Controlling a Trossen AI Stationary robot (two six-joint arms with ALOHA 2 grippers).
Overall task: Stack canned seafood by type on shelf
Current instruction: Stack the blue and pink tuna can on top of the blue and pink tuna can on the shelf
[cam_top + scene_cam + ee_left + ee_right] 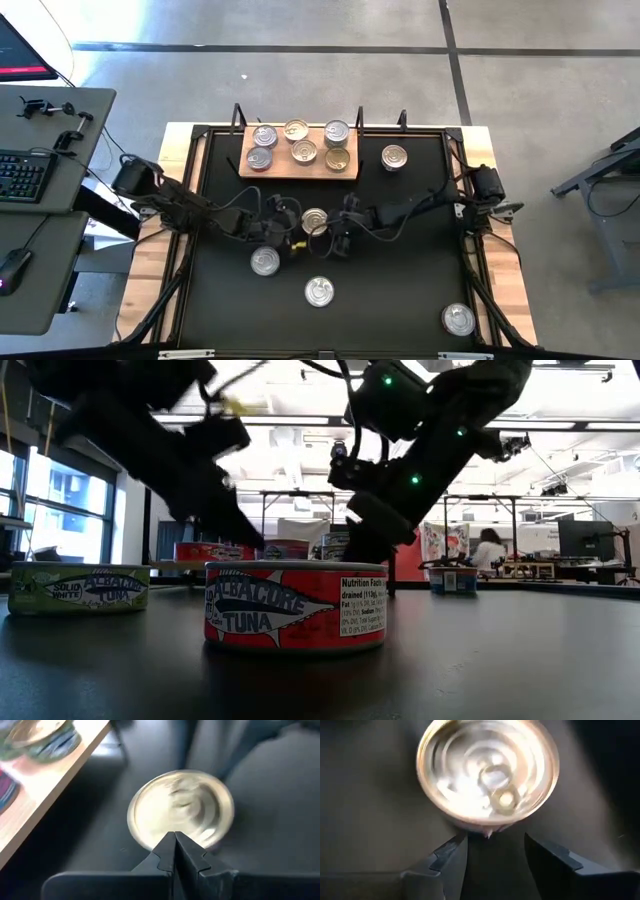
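I will open my empty left gripper next, to reach for the silver-topped can on the black table (306, 240) between the wooden shelf and the near middle can.
A silver-topped can (314, 221) stands on the black table between my two grippers. It also shows in the left wrist view (180, 810) and the right wrist view (487, 775). My left gripper (295, 224) (175, 845) is shut, its tips at the can's left side. My right gripper (336, 228) (495, 845) is open on the can's right side, its fingers short of the can. The wooden shelf (246, 168) lies at the far middle and carries several cans, silver and gold-topped. My left gripper's shut fingertips (172, 851) stand at the can's rim (150, 842), slanting steeply down from the table's left. I cannot tell whether they touch it. The can stands upright on the table.
Loose cans stand on the table: one right of the shelf (395, 157), one near left (264, 261), one near middle (319, 291), one at the near right corner (457, 319). In the low view a red-sided tuna can (295, 605) and a green-labelled one (78, 588) stand in front.
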